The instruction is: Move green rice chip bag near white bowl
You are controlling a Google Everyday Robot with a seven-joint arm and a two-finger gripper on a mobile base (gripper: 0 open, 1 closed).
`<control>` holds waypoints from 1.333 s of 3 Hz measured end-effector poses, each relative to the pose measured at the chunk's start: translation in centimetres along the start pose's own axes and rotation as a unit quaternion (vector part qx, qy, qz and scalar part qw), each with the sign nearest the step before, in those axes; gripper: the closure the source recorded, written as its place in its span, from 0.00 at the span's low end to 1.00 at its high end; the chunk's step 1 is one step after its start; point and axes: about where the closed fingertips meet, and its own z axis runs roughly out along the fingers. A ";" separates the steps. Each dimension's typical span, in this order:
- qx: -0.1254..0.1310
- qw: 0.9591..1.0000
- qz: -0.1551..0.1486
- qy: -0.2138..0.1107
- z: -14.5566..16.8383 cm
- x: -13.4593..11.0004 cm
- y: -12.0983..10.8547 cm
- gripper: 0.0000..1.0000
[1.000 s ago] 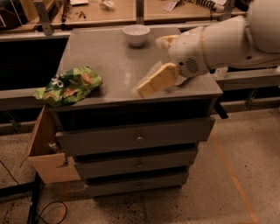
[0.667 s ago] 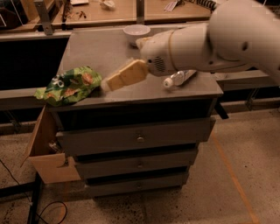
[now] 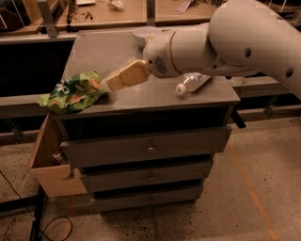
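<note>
The robot's gripper should grasp the green rice chip bag by the inner end (image 3: 98, 83), opposite the end that hangs over the cabinet's edge.
The green rice chip bag (image 3: 73, 92) lies crinkled at the front left corner of the grey cabinet top (image 3: 101, 56), partly hanging over the left edge. The white bowl (image 3: 143, 33) stands at the back of the top, mostly hidden behind my white arm (image 3: 225, 42). My gripper (image 3: 113, 82), with tan fingers, reaches leftward over the top and its tip is right beside the bag's right edge.
A clear plastic bottle (image 3: 190, 84) lies on the cabinet top right of the middle, under my arm. The cabinet has several closed drawers (image 3: 150, 148). An open cardboard box (image 3: 49, 164) stands at the cabinet's lower left. Wooden tables (image 3: 103, 12) are behind.
My arm has swung left across the cabinet top, bringing the gripper from the middle to the bag's right edge. The bottle has come into view. The bag has not moved.
</note>
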 end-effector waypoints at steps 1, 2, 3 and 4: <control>0.015 0.999 0.008 0.028 2.7 2.9 1.0 0.00; 0.045 0.999 0.018 0.024 5.3 4.8 0.5 0.00; 0.064 0.998 0.013 -0.016 8.5 4.3 -0.4 0.00; 0.053 0.998 0.009 -0.033 10.9 4.1 -0.2 0.00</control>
